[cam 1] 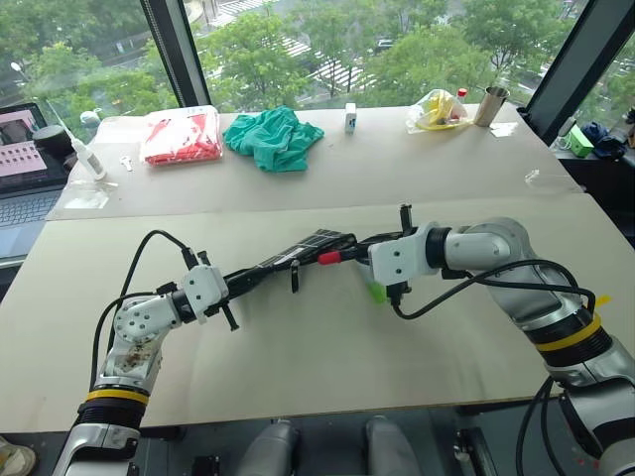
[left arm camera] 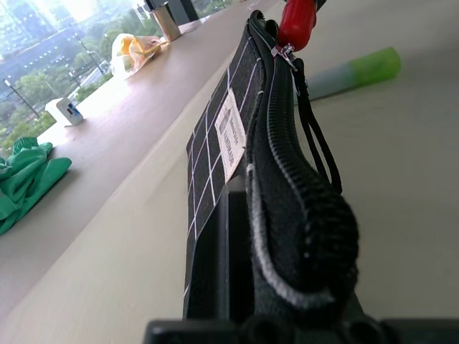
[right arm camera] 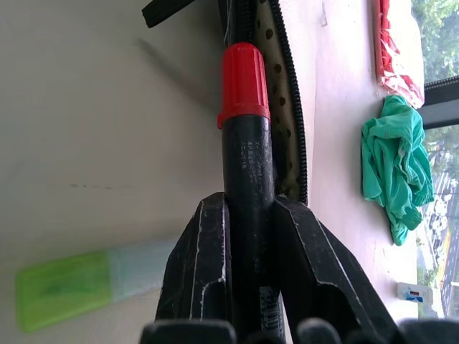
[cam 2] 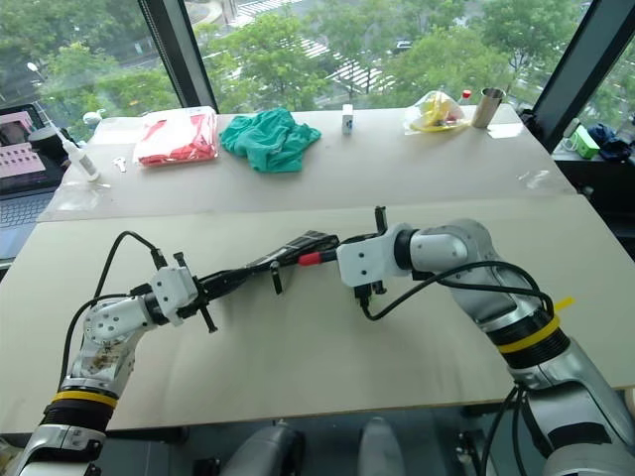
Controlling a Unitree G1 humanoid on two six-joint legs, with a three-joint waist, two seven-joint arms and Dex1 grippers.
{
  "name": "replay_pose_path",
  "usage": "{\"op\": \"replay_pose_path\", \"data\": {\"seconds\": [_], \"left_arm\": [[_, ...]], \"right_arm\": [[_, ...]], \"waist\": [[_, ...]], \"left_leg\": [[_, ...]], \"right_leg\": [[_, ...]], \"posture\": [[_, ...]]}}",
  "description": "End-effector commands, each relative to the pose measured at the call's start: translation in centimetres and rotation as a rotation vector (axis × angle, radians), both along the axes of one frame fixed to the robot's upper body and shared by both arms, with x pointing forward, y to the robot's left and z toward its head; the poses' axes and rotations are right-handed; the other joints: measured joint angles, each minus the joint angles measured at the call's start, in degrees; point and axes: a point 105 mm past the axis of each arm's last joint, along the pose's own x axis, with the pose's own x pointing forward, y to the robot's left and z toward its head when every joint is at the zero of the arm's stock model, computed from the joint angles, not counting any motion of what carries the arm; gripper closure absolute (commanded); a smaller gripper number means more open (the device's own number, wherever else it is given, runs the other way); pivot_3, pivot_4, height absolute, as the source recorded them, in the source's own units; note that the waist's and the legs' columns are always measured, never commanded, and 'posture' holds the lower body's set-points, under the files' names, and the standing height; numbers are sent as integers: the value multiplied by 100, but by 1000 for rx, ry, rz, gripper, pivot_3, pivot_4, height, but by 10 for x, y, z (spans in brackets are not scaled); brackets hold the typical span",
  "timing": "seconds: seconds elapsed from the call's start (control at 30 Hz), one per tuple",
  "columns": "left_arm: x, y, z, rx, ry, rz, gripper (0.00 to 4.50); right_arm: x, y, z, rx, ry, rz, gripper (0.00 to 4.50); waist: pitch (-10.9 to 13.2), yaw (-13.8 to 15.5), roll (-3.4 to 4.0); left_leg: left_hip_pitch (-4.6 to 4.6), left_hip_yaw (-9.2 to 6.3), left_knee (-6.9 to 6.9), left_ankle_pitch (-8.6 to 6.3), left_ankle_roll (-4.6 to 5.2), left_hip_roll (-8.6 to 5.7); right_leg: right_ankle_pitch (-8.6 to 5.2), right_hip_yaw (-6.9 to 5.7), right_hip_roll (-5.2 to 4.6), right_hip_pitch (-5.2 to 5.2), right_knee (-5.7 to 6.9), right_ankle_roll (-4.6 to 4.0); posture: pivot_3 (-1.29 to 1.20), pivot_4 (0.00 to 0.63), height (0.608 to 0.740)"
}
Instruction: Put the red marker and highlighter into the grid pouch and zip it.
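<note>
The robot's right gripper needs to release the red marker inside the grid pouch, just within its gaping zipper opening (cam 1: 327,255) (right arm camera: 275,86).
My left gripper (cam 1: 256,273) is shut on one end of the grid pouch (cam 1: 316,245), a black case with white grid lines and a white label (left arm camera: 230,135), held on edge just above the table. Its zipper mouth (right arm camera: 281,100) gapes at the far end and shows a dotted lining. My right gripper (right arm camera: 247,208) is shut on the red marker (right arm camera: 244,82), and the marker's red cap (cam 1: 329,257) rests at that open mouth. The lime-green highlighter (cam 1: 377,292) lies flat on the table under my right hand, and its pale cap (right arm camera: 136,266) points towards the pouch.
Along the far side of the table (cam 1: 298,367) lie a red-and-white packet (cam 1: 181,136), a crumpled green cloth (cam 1: 273,139), a small white box (cam 1: 350,117), a yellow bag (cam 1: 435,109) and a metal cup (cam 1: 490,104). A laptop (cam 1: 25,164) and a white bottle (cam 1: 85,157) sit at the far left.
</note>
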Motion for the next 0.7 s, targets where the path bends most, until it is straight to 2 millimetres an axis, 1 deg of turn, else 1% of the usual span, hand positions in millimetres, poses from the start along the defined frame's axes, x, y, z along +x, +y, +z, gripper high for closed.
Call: {"op": "replay_pose_path", "data": {"seconds": [0.03, 0.2, 0.33, 0.43, 0.53, 0.57, 0.7], "left_arm": [[-3, -6, 4, 16, -32, -25, 4500], [-4, -7, 2, 19, -30, -28, 4500], [-4, -7, 2, 17, -30, -28, 4500], [-4, -7, 2, 15, -29, -28, 4500], [-3, -8, 1, 15, -28, -31, 4500], [-3, -8, 1, 15, -28, -31, 4500], [-3, -9, 1, 12, -27, -34, 4500]], "right_arm": [[2, 4, 17, 8, -61, 15, 4005], [3, 2, 25, 21, -51, 11, 4005], [4, 0, 23, -11, -60, 4, 4005], [6, 14, 18, -26, -95, 15, 4005], [-3, 36, 7, -34, -92, 84, 4005], [-4, 40, 4, -39, -94, 96, 4005], [2, 53, -3, -88, -166, 127, 4005]], "waist": [[0, 0, 0], [0, -1, 0], [0, 0, 0], [0, 0, 0], [0, -28, 0], [0, -32, 0], [0, -18, 0]], "left_leg": [[0, 0, -1, 0, 0, 0], [0, 0, -1, 0, 0, 0], [0, 0, 0, 0, 0, 0], [0, 0, 0, 0, 0, 0], [1, 0, -2, 1, -1, 2], [1, 0, -4, 1, -2, 2], [0, 0, 0, 2, -3, 0]], "right_leg": [[0, 0, 0, 0, 0, 0], [0, 0, 0, 0, -1, 0], [0, 0, 0, 1, -1, 0], [0, 0, 0, 0, 0, 0], [0, 0, 2, -2, 3, 0], [0, 0, 3, -4, 3, 0], [0, 0, 2, -3, 3, 0]], "posture": [[0, 150, 740], [0, 150, 740], [0, 150, 740], [0, 150, 740], [0, 150, 740], [0, 150, 740], [0, 150, 740]]}}
